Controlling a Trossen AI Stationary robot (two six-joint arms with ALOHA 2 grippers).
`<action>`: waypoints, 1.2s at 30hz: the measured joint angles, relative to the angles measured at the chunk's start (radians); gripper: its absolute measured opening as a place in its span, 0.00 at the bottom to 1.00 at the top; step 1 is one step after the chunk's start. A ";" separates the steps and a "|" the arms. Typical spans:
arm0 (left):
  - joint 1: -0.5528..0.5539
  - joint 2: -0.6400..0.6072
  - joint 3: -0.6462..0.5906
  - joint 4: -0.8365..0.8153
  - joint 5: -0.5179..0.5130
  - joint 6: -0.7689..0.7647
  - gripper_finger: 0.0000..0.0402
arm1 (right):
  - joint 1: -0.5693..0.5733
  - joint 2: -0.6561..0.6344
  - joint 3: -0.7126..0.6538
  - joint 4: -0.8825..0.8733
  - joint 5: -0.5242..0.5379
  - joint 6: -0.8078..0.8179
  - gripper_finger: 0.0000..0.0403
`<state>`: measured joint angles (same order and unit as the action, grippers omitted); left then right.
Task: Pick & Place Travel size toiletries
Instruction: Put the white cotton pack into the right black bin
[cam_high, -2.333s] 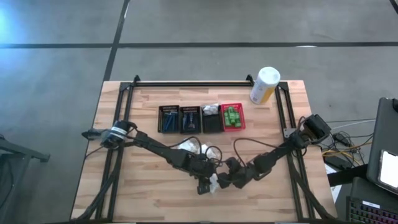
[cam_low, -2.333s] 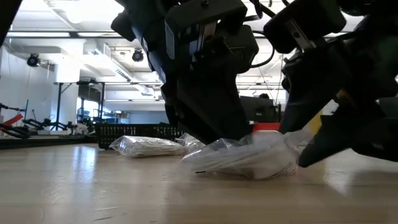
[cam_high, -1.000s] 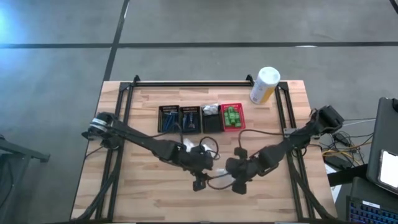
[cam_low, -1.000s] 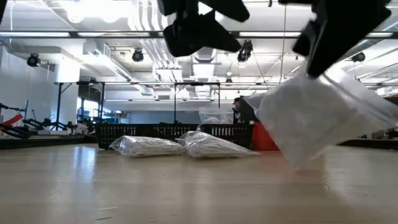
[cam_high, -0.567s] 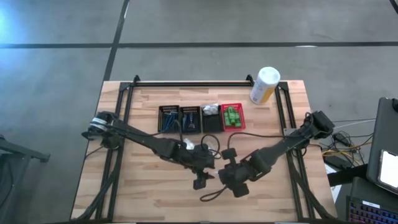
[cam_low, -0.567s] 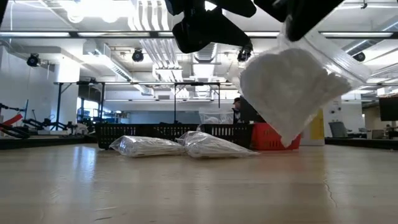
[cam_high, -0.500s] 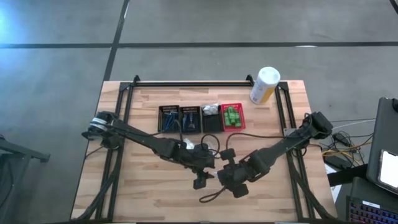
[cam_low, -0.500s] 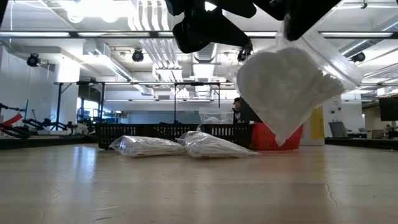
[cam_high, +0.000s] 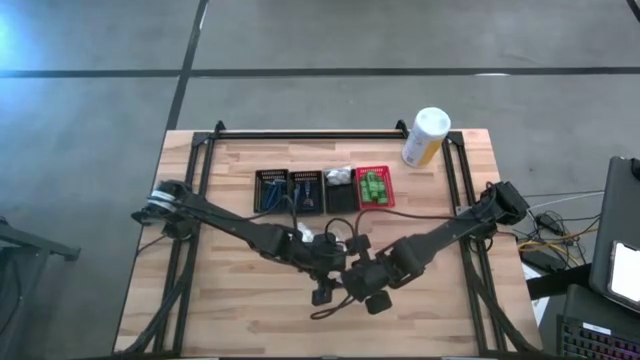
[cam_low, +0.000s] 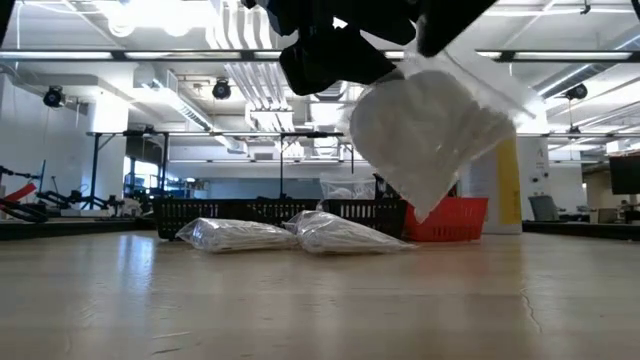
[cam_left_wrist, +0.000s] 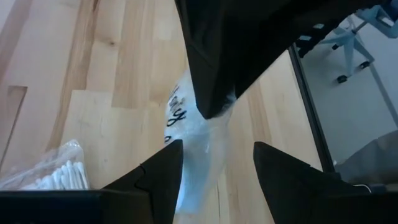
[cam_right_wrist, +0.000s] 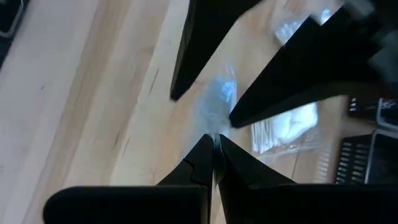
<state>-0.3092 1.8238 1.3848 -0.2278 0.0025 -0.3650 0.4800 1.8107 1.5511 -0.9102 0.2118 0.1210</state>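
Note:
Next, my right gripper takes the bag's clear edge (cam_low: 492, 76) farther along while my left gripper holds its cotton end, because the bag hangs crooked below my right gripper.
A clear plastic bag of white puffy cotton (cam_low: 425, 130) hangs high above the wooden table. My right gripper (cam_right_wrist: 214, 140) is shut on it near the table's middle front (cam_high: 366, 292). My left gripper (cam_high: 320, 290) is right beside it, open. In the left wrist view its fingers (cam_left_wrist: 217, 146) stand on either side of the bag's lower part (cam_left_wrist: 200, 155), and no touch shows. Two more clear bags (cam_low: 235, 235) (cam_low: 345, 235) of white swabs lie flat on the table behind, also in the high view (cam_high: 305, 235). My right gripper pinches the bag's clear plastic edge (cam_right_wrist: 216, 124) between its two shut fingers, coming from above and slanting down. The bag is lifted clear of the table and hangs tilted below the fingers, its white filling (cam_low: 410, 140) sagging toward the low corner.
Three small black baskets (cam_high: 271, 190) (cam_high: 306, 190) (cam_high: 340, 190) and a red one with green bottles (cam_high: 375, 188) stand in a row at the table's far middle. A white-and-yellow canister (cam_high: 425, 137) stands at the far right. Bare wood lies along the near edge (cam_high: 250, 320).
My right gripper has lifted the hanging bag up off the table, close to my left gripper. The bag came clear of the table and swung with its low corner tipping as it went.

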 joint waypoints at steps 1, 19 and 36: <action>0.000 0.006 0.000 0.004 -0.001 0.000 0.50 | -0.002 0.000 0.007 0.001 0.000 0.001 0.02; 0.002 0.018 0.000 -0.001 -0.062 0.036 0.08 | -0.001 -0.002 0.045 -0.003 0.027 0.008 0.02; 0.002 0.014 0.000 -0.052 -0.147 0.033 0.03 | 0.013 -0.011 0.045 -0.049 0.063 0.112 0.39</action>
<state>-0.3077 1.8378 1.3849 -0.2794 -0.1444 -0.3317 0.4934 1.7999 1.5959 -0.9597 0.2748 0.2331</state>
